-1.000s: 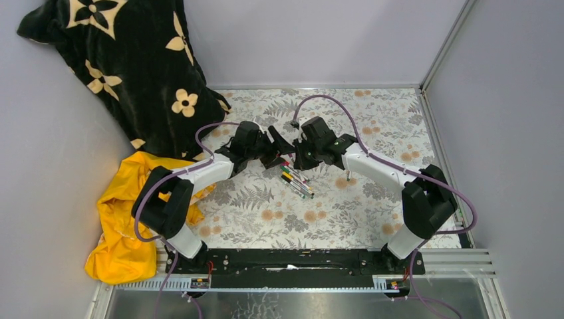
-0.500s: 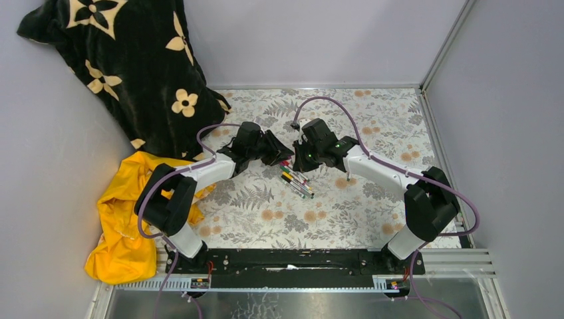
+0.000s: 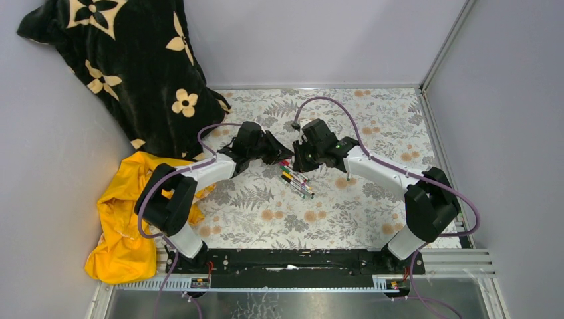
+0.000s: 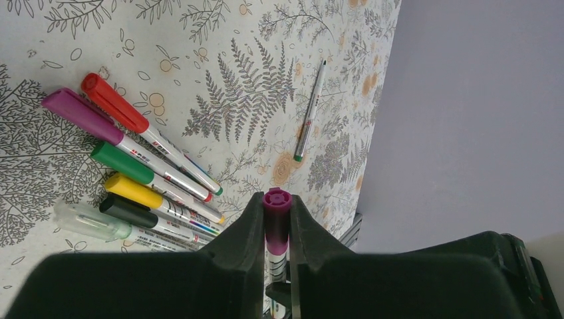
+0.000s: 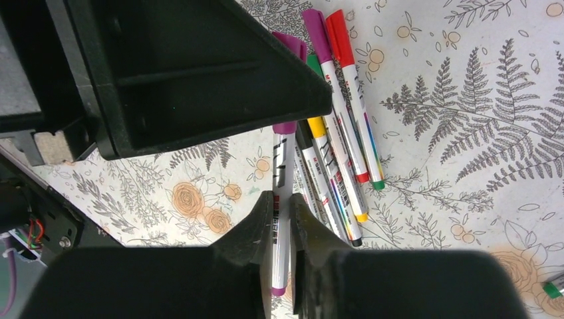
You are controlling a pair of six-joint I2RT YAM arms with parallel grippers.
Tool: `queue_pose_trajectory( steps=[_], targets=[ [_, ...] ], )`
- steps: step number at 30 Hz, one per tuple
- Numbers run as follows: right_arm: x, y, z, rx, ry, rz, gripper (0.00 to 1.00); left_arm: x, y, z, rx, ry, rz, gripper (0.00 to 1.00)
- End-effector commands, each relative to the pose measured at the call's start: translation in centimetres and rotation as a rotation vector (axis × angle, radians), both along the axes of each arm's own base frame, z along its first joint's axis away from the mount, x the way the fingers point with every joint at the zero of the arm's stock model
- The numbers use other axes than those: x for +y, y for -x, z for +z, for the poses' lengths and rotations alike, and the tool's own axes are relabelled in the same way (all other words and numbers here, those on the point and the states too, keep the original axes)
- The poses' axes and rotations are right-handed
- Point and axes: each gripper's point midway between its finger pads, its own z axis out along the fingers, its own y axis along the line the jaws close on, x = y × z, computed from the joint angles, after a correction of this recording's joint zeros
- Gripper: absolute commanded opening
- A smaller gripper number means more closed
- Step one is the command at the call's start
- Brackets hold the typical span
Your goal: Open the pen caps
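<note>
Next, I release the magenta cap, now held over the row of pens, with my left gripper on the floral table (image 3: 250, 158) between the black blanket and the pens.
My two grippers meet over the floral table, one magenta-capped pen stretched between them. The left gripper (image 4: 277, 201) (image 3: 282, 152) is shut on its magenta cap (image 4: 277, 216). The right gripper (image 5: 281, 205) (image 3: 296, 158) is shut on the same pen's white barrel (image 5: 282, 166). Below them lies a row of capped pens (image 3: 296, 181): red cap (image 4: 113, 103), a second magenta cap (image 4: 78, 111), green cap (image 4: 120, 163), yellow cap (image 4: 133, 191), black cap (image 4: 125, 210) and a clear cap (image 4: 88, 220).
A thin pen with a green tip (image 4: 309, 109) (image 3: 347, 176) lies alone to the right of the row. A black flowered blanket (image 3: 126, 66) fills the back left corner, and a yellow cloth (image 3: 123, 222) lies at the left edge. Grey walls close in on three sides.
The left gripper's jaws have come together onto the magenta cap after standing wide apart. The left wrist shifted slightly toward the right gripper. The right arm has barely moved.
</note>
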Motion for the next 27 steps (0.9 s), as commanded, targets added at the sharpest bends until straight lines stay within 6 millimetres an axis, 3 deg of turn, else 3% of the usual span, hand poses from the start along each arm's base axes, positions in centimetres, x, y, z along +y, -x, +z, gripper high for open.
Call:
queue_pose_trajectory(
  steps=[1, 5, 15, 17, 20, 23, 27],
  targets=[
    [1.2, 0.0, 3.0, -0.057, -0.087, 0.015, 0.21, -0.3, -0.9, 2.8, -0.101, 0.024, 0.002, 0.00],
    [1.7, -0.4, 3.0, -0.060, -0.092, 0.015, 0.34, -0.4, -0.7, 3.1, -0.099, 0.035, -0.002, 0.00],
    [2.3, -1.2, 2.5, -0.062, -0.095, 0.006, 0.34, -0.5, -0.3, 3.7, -0.095, 0.065, -0.006, 0.00],
    [2.6, -1.4, 2.3, -0.061, -0.099, 0.005, 0.29, -0.5, -0.2, 3.8, -0.096, 0.067, -0.007, 0.00],
    [2.9, -1.6, 2.1, -0.053, -0.107, -0.004, 0.01, -0.2, -0.3, 3.7, -0.108, 0.041, 0.003, 0.00],
    [2.7, -1.3, 1.4, -0.034, -0.103, -0.015, 0.00, 0.8, -1.1, 3.1, -0.127, -0.026, 0.041, 0.00],
    [1.8, 0.1, 0.3, -0.004, -0.102, -0.029, 0.00, 2.7, -3.6, 2.3, -0.154, -0.111, 0.094, 0.00]
  ],
)
